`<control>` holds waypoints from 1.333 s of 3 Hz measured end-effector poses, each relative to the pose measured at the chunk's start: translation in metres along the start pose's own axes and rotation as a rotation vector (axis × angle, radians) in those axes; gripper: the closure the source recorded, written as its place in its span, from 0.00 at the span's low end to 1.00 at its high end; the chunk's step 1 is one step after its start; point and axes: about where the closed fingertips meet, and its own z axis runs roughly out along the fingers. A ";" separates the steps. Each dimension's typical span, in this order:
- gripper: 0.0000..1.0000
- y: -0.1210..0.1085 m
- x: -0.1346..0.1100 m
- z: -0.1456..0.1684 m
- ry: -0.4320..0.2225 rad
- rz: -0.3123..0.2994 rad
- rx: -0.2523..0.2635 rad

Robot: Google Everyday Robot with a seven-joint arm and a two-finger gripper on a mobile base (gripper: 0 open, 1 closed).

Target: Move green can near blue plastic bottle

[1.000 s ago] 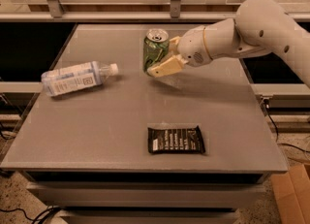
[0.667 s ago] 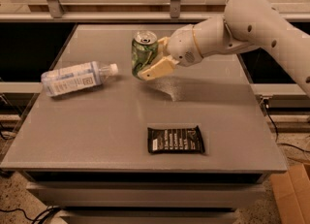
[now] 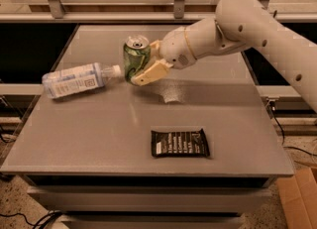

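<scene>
I will let go of the green can against the near side of the blue plastic bottle (image 3: 93, 92), close to the bottle's neck.
The green can (image 3: 134, 57) is upright, light green with dark swirls and a silver top, held in my gripper (image 3: 145, 63), which is shut on it from the right. The can sits right beside the white cap of the blue plastic bottle (image 3: 77, 80). The bottle lies on its side at the left of the grey table (image 3: 99, 134), cap pointing right toward the can. I cannot tell whether the can's base touches the table.
A flat black snack bar wrapper (image 3: 179, 143) lies near the table's front edge, right of centre. My white arm (image 3: 257, 29) reaches in from the upper right. A cardboard box (image 3: 299, 198) stands on the floor at the lower right.
My gripper has carried the green can leftward, from the table's middle back to right beside the bottle's cap. The bottle and the wrapper have not moved.
</scene>
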 end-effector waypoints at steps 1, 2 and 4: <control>1.00 0.014 -0.016 0.034 -0.009 -0.048 -0.102; 1.00 0.029 -0.033 0.064 -0.020 -0.098 -0.199; 0.83 0.046 -0.051 0.090 -0.029 -0.146 -0.310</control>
